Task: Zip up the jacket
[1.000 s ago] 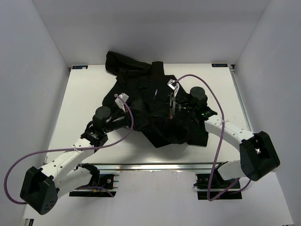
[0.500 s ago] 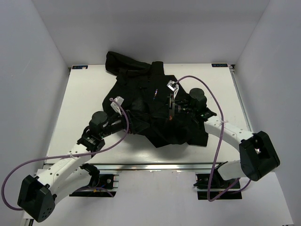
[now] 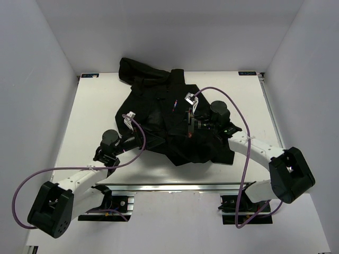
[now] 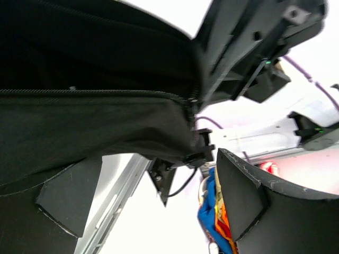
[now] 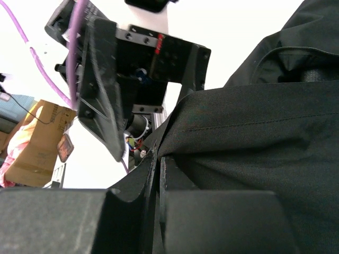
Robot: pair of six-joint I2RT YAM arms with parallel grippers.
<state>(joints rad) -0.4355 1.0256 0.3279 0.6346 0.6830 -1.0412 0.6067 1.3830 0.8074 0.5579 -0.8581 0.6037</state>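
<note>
The right gripper holds the zipper's end above the left gripper's open fingers, so the left gripper needs to pinch the jacket's corner (image 4: 186, 149) below it before the right gripper opens.
The black jacket (image 3: 169, 116) lies crumpled on the white table (image 3: 95, 116), with a small multicoloured mark (image 3: 175, 106) on its chest. My left gripper (image 3: 150, 138) sits at the jacket's near-left edge. In the left wrist view this gripper (image 4: 159, 177) stands wide open and holds nothing. The jacket (image 4: 95, 121) hangs just above its fingers (image 4: 69, 196), the zipper line (image 4: 106, 93) running across to a slider (image 4: 197, 136). My right gripper (image 3: 189, 125) is over the jacket's middle. In the right wrist view the right gripper (image 5: 157, 161) is shut on an edge of the jacket (image 5: 254, 132).
An aluminium rail (image 3: 169, 186) runs along the table's near edge. White walls enclose the table on three sides. Purple cables (image 3: 233, 106) loop off both arms. Part of the jacket's sleeve (image 3: 132, 71) drapes past the far edge.
My left gripper has opened, letting go of the jacket, and drawn back towards the near left. The right gripper stays shut on the fabric and has shifted slightly left.
</note>
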